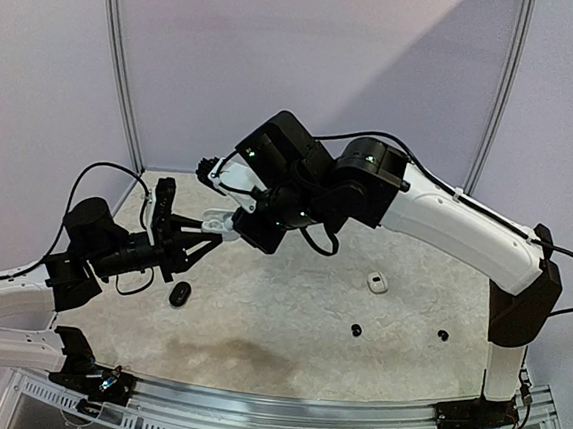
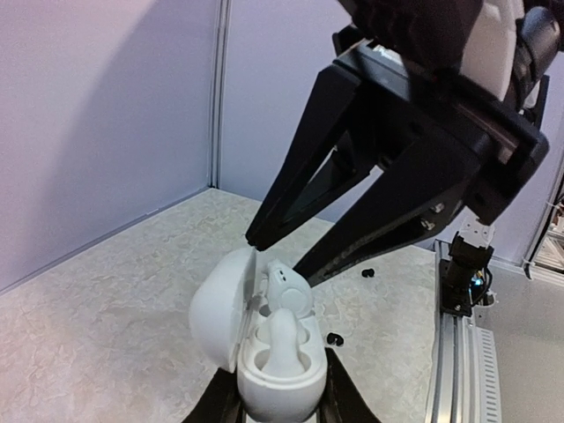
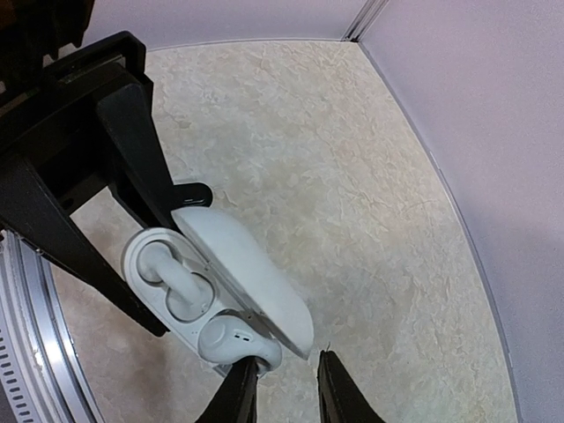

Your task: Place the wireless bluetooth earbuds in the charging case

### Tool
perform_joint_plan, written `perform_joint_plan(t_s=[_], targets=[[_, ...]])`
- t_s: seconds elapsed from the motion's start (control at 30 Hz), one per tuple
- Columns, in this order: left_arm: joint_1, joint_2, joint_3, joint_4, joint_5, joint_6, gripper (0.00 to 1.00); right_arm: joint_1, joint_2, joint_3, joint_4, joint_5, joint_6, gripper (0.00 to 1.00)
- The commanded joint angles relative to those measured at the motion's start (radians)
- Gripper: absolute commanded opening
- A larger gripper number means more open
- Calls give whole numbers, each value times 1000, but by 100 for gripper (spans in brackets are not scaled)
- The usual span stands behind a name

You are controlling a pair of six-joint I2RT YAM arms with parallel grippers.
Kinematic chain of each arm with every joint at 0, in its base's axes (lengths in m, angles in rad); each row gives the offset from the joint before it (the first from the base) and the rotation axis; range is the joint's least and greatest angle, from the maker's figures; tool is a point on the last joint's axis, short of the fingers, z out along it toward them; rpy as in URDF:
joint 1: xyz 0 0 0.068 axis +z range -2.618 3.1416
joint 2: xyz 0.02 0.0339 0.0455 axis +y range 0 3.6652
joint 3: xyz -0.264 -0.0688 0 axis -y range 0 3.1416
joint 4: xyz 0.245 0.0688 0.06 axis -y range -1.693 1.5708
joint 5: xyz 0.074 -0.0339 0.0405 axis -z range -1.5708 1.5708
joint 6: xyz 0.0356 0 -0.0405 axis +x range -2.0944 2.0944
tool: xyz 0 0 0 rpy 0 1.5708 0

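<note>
Next, I release the white charging case from my left gripper on the table (image 1: 201, 258) just beyond the black oval case. The white case is still held above the table.
My left gripper (image 1: 210, 228) is shut on an open white charging case (image 2: 282, 379), held above the table with its lid (image 2: 216, 304) swung to the left. One white earbud (image 2: 284, 339) sits in the case's near socket. A second white earbud (image 2: 293, 291) lies tilted at the far socket, partly proud of it. My right gripper (image 3: 287, 359) hangs over that end with its jaws apart. Its left finger (image 3: 240, 388) touches the earbud (image 3: 231, 339), and the lid's edge (image 3: 264, 282) lies between the fingers. Two black earbuds (image 1: 356, 330) (image 1: 442, 336) lie on the table.
A black oval case (image 1: 179, 293) lies on the table under the left arm. A small white case (image 1: 377, 283) lies at mid right. The grey walls (image 1: 280, 53) close the back and sides. A metal rail (image 1: 279, 415) runs along the near edge.
</note>
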Motion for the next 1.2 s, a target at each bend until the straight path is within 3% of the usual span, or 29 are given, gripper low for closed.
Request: perform_joint_plan(t_s=[0.0,0.97,1.07,1.17], targets=[[-28,-9,40,83,33,-17,0,-3,-1,6,-20,-44,-6,25],[-6,-25,28,72,7,-52,0,-31,-124,-26,66,-140,0,32],[-6,-32,23,80,60,9,0,-44,-149,-39,99,-171,14,33],[-6,-39,10,67,121,168,0,-66,-207,-87,161,-232,36,36]])
